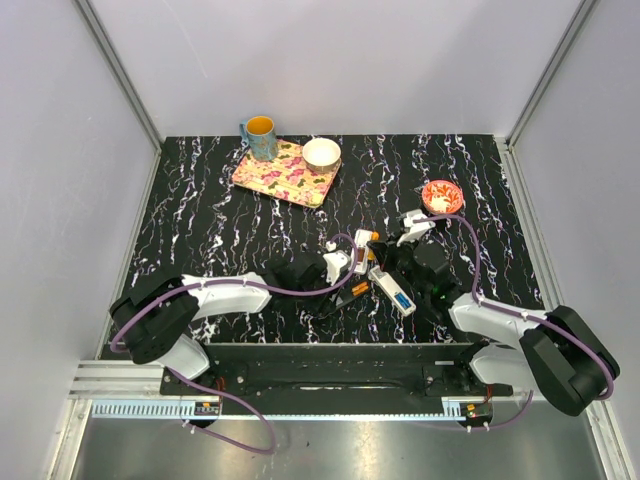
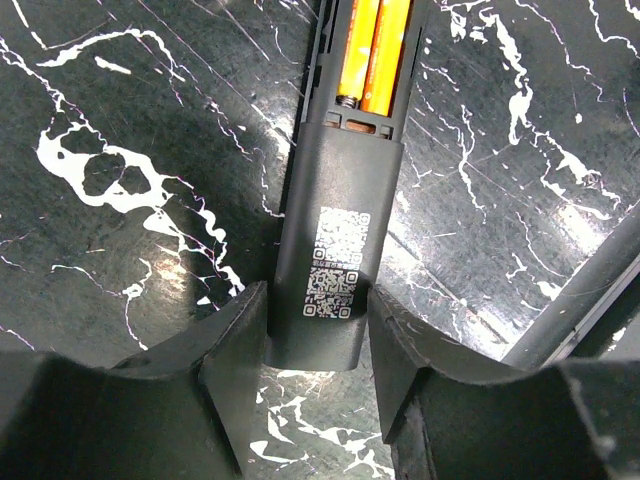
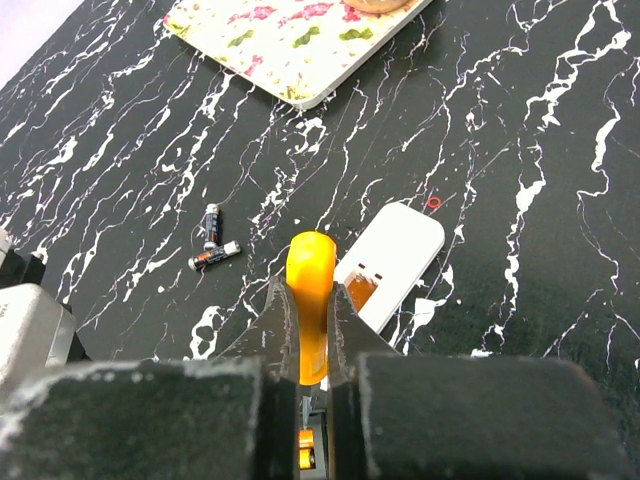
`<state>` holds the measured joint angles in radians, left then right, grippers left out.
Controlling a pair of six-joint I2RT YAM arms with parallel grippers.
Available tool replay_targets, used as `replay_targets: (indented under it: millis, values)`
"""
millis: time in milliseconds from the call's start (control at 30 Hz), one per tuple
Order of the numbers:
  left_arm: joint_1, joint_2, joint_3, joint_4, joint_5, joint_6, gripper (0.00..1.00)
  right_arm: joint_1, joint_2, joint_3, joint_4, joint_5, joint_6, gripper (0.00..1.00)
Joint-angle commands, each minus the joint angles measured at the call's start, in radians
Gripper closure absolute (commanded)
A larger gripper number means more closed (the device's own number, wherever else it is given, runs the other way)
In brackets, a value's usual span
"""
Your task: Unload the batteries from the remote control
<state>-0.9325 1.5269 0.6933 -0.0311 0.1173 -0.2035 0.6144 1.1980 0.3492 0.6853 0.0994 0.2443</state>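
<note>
The black remote's near end, far from the battery bay, is in my left gripper, so that gripper should open and grip closer to the bay [image 2: 345, 235] before the prying starts.
A black remote control [image 2: 335, 180] lies back-up on the marbled table, cover off, with two orange batteries [image 2: 375, 50] side by side in its bay. My left gripper [image 2: 318, 300] is shut on the remote's near end, one finger against each side; in the top view it [image 1: 320, 275] sits at table centre. My right gripper [image 3: 312, 295] is shut on an orange-handled screwdriver [image 3: 310, 265], which sticks out past the fingertips. In the top view this gripper [image 1: 372, 243] is just beyond the left one. Two dark batteries [image 3: 213, 240] lie loose on the table, ahead and to the left.
A white remote [image 3: 395, 260] with an open bay lies just past the right fingertips. A flowered tray [image 1: 283, 172] stands at the back with a blue mug [image 1: 259, 137] and a white bowl [image 1: 321, 153]. A small red bowl [image 1: 442, 195] is at the right.
</note>
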Motion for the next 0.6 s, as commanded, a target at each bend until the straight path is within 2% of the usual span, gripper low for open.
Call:
replay_targets:
  millis: [0, 333, 567]
  values:
    - [0.0, 0.007, -0.012, 0.008, 0.015, -0.023, 0.55, 0.007, -0.029, -0.021, 0.043, 0.013, 0.029, 1.0]
    - [-0.045, 0.015, 0.006, -0.084, -0.142, -0.171, 0.67, 0.007, -0.041, -0.01, 0.057, 0.033, 0.033, 1.0]
    - [-0.055, 0.015, -0.003, -0.104, -0.157, -0.26, 0.68, 0.007, 0.023, -0.013, 0.132, 0.019, 0.061, 1.0]
